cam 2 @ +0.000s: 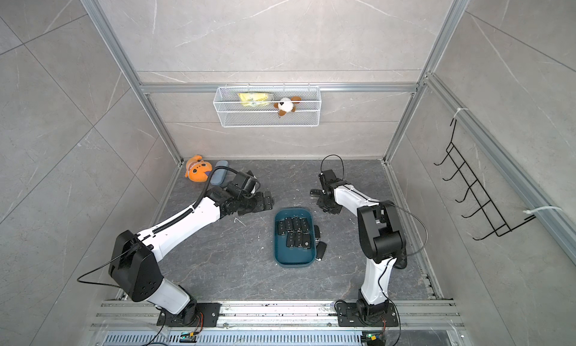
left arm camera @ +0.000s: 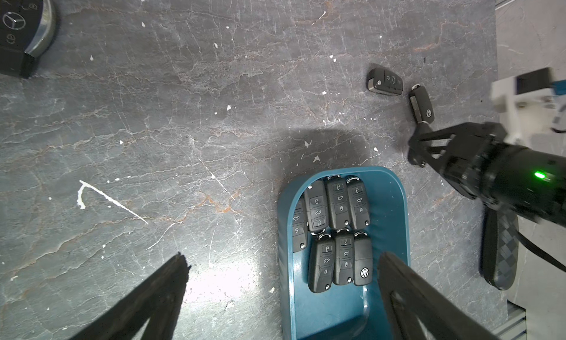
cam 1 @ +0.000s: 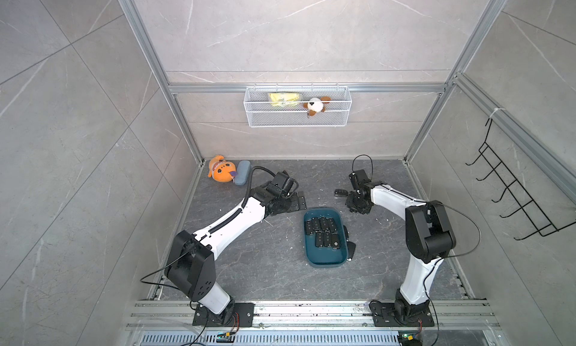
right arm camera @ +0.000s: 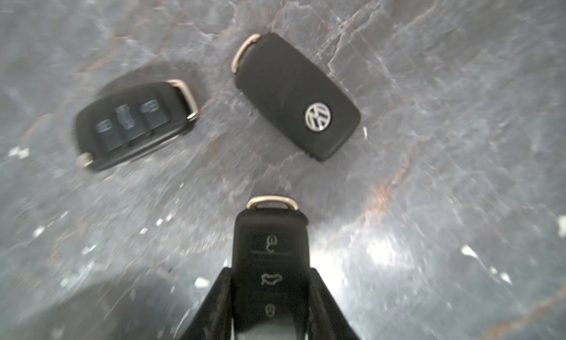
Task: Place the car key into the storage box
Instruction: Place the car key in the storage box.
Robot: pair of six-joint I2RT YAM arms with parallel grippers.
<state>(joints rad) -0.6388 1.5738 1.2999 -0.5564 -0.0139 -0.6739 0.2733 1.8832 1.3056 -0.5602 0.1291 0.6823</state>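
Next, I release the car key with my right gripper in the storage box's front row, on my left gripper's side (cam 1: 310, 241).
A black car key (right arm camera: 271, 262) with its buttons showing sits between the fingers of my right gripper (right arm camera: 271, 295), which is shut on it low over the dark table. In both top views the right gripper (cam 1: 355, 204) (cam 2: 325, 205) is just beyond the far right corner of the dark teal storage box (cam 1: 325, 257) (cam 2: 293, 258). The box holds several black keys in two rows. My left gripper (left arm camera: 281, 280) is open and empty over the box's (left arm camera: 389, 219) left edge. In a top view the left gripper (cam 1: 297, 201) is behind the box's left side.
Two loose keys (right arm camera: 294, 96) (right arm camera: 134, 124) lie just ahead of the right gripper. More fobs (cam 1: 350, 249) lie against the box's right side, and a Mercedes key (left arm camera: 21, 29) lies apart. An orange plush (cam 1: 219, 170) and pale blue case (cam 1: 242, 172) are at the back left. A wire basket (cam 1: 297, 110) hangs on the back wall.
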